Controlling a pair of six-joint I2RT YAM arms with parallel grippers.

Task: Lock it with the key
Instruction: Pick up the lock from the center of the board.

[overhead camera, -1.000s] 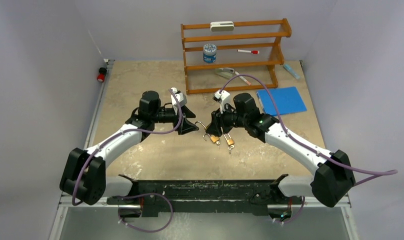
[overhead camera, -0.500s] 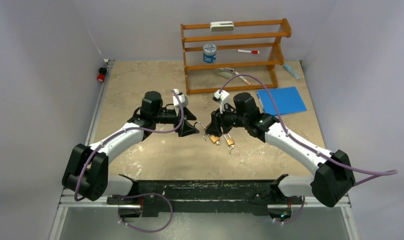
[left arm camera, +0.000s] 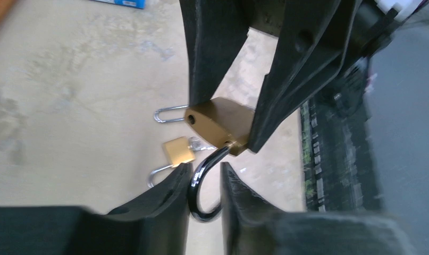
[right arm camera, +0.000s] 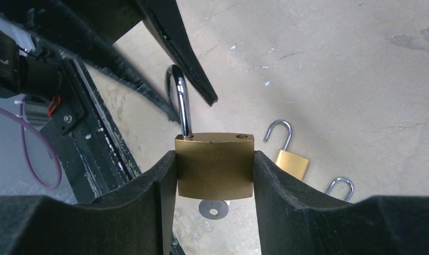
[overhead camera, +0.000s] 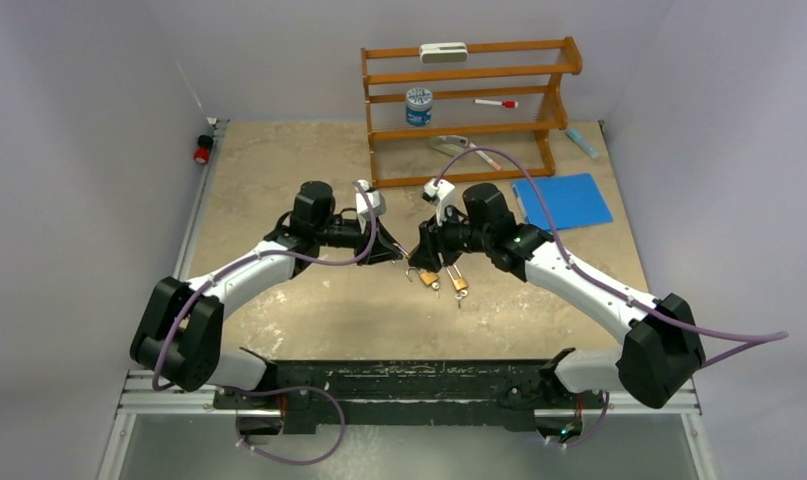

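My right gripper is holding the padlock by its narrow ends. With my left gripper on the shackle, I next move my right gripper to the padlock's broad sides [right arm camera: 215, 171].
A brass padlock [right arm camera: 215, 164] hangs above the table, and my right gripper [right arm camera: 215, 154] is shut on its body, one finger on each side. The round head of the key [right arm camera: 214, 209] sticks out of the underside of the padlock, toward my palm. The padlock's shackle [right arm camera: 181, 106] is swung open and points toward my left arm. In the left wrist view my left gripper [left arm camera: 204, 167] is shut on the curved shackle [left arm camera: 199, 183], just short of the brass body [left arm camera: 220, 125]. From above, the left gripper [overhead camera: 392, 255] and the right gripper [overhead camera: 415, 257] meet tip to tip at the table's middle.
Two more small brass padlocks [overhead camera: 428, 277] [overhead camera: 459, 284] lie open on the table just below the grippers. A wooden rack [overhead camera: 469, 125] with a jar [overhead camera: 418, 105] stands at the back. To its right lies a blue notebook [overhead camera: 562, 200].
My left arm has moved right up to the held padlock, and its jaws have closed from wide open onto the shackle. The right gripper and the padlock have stayed put.
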